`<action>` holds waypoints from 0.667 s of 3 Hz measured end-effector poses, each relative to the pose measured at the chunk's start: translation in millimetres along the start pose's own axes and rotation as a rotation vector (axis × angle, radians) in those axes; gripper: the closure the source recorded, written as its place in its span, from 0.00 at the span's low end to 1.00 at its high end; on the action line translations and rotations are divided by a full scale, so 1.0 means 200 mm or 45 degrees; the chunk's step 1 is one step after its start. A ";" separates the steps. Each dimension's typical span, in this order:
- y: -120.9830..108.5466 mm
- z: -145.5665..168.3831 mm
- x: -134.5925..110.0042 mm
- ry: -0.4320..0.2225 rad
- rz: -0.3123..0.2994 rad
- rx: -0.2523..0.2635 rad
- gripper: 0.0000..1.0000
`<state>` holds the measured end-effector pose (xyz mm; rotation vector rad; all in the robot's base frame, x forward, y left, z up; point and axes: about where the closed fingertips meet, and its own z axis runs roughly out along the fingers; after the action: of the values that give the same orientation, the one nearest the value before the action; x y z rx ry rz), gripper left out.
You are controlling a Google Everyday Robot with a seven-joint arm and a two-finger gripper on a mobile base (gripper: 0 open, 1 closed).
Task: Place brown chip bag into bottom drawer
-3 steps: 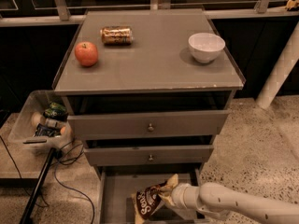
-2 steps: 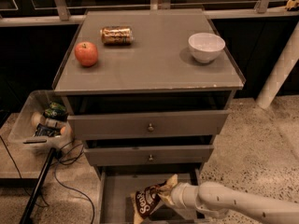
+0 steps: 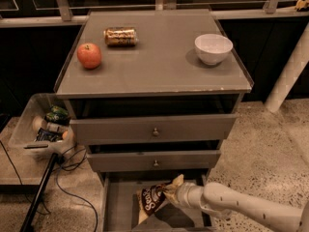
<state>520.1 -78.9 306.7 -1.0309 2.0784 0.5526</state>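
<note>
Next, I let go of the brown chip bag with my gripper on the middle of the open bottom drawer's grey bottom (image 3: pixel 150 203). The bag now hangs tilted just above it.
The brown chip bag (image 3: pixel 152 200) is dark brown with white lettering and tan ends. It hangs tilted just above the floor of the open bottom drawer (image 3: pixel 120 211), the lowest grey tray of the cabinet. My gripper (image 3: pixel 172 192) reaches in from the lower right on a white arm and is shut on the bag's upper right end. The bag's lower end points down toward the drawer floor; I cannot tell whether it touches.
On the cabinet top stand a red apple (image 3: pixel 90 55), a gold can (image 3: pixel 120 36) lying on its side and a white bowl (image 3: pixel 213 48). The two upper drawers (image 3: pixel 155 129) are shut. A plastic bin (image 3: pixel 43 127) with items and cables sits on the left floor.
The bag and gripper have shifted very slightly; otherwise nothing has visibly changed.
</note>
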 end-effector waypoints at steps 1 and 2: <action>-0.09 0.08 0.02 -0.040 -0.004 0.045 1.00; -0.13 0.20 0.08 -0.078 -0.037 0.035 1.00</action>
<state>550.6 -76.1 268.1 -1.0149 2.0089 0.5334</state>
